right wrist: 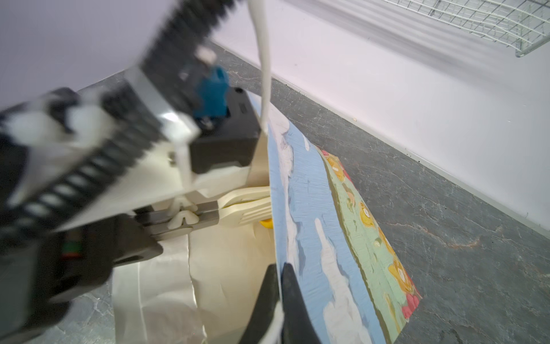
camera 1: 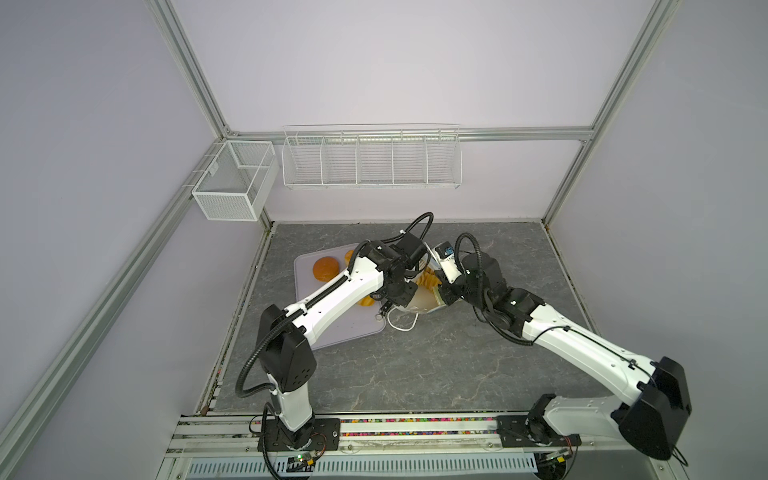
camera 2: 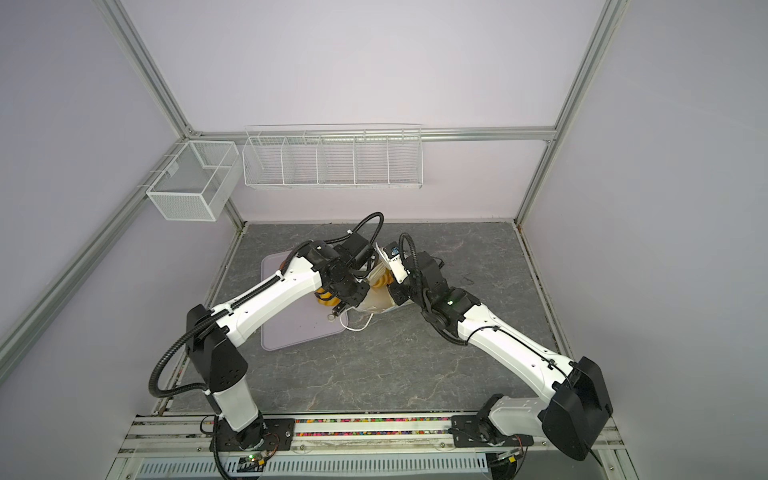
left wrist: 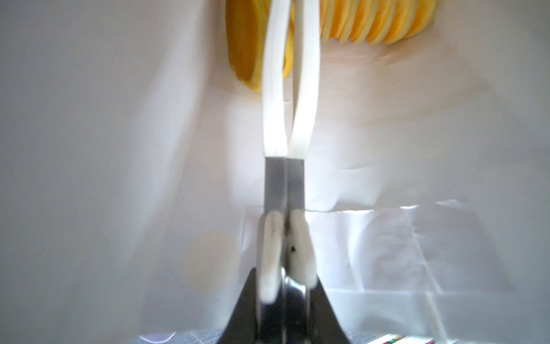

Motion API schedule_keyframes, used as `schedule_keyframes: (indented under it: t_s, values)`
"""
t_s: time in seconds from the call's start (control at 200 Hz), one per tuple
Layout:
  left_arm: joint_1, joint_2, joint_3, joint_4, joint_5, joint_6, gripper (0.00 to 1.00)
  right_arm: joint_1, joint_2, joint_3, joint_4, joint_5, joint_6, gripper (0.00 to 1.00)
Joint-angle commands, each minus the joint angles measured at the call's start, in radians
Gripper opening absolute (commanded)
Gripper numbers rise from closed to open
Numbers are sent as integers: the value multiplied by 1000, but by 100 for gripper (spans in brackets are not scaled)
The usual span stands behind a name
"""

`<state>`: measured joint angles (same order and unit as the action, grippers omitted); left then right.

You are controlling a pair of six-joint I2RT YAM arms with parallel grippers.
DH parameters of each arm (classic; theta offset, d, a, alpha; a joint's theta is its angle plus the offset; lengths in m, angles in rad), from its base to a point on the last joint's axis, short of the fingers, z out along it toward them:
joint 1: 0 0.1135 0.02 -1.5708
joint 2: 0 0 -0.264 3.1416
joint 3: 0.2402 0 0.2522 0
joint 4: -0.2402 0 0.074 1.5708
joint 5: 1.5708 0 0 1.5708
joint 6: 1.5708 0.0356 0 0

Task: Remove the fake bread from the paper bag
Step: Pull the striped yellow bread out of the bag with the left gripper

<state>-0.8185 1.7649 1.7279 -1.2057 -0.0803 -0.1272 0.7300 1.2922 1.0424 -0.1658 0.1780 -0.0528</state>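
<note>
The fake bread lies mostly outside the nearly shut tongs. My left gripper will open the tongs, move over the bread and close around its middle (left wrist: 257,23).
The paper bag (camera 1: 419,305) lies on its side with its white inside (left wrist: 387,149) showing, and its sky-and-flower print (right wrist: 315,226) faces outward. My right gripper (right wrist: 279,269) is shut on the bag's rim and holds the mouth up. My left gripper (left wrist: 282,277) is shut on white tongs (left wrist: 285,125) that reach deep into the bag. The fake bread (left wrist: 245,44) lies at the tong ends, beside a ridged loaf (left wrist: 375,23). The tong tips are cut off by the frame's edge. More buns (camera 1: 325,269) rest on the lilac tray (camera 1: 353,332).
The bag's white cord handle (camera 1: 401,326) trails on the grey tabletop (camera 1: 415,365) by the tray's corner. Two white wire baskets (camera 1: 370,160) (camera 1: 235,178) hang on the back walls. Both arms meet over the middle of the table.
</note>
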Motion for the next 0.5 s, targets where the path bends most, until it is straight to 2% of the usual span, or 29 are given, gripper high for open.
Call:
schedule_keyframes:
  t_s: [0.0, 0.11, 0.255, 0.345, 0.495]
  values:
    - [-4, -71, -28, -12, 27, -19, 0, 6, -4, -27, 43, -26, -12, 7]
    - [-3, -100, -77, 10, 16, -28, 0, 7, -4, -33, 49, -36, -14, 7]
    - [-4, -73, -73, -8, -18, -37, 22, 12, -6, -46, 62, -63, -20, 7]
    - [-5, -57, -67, -3, -33, -40, 30, 14, -8, -54, 67, -72, -28, 7]
    - [-6, -30, -52, 8, -20, -46, 37, 19, -10, -55, 69, -74, -32, 6]
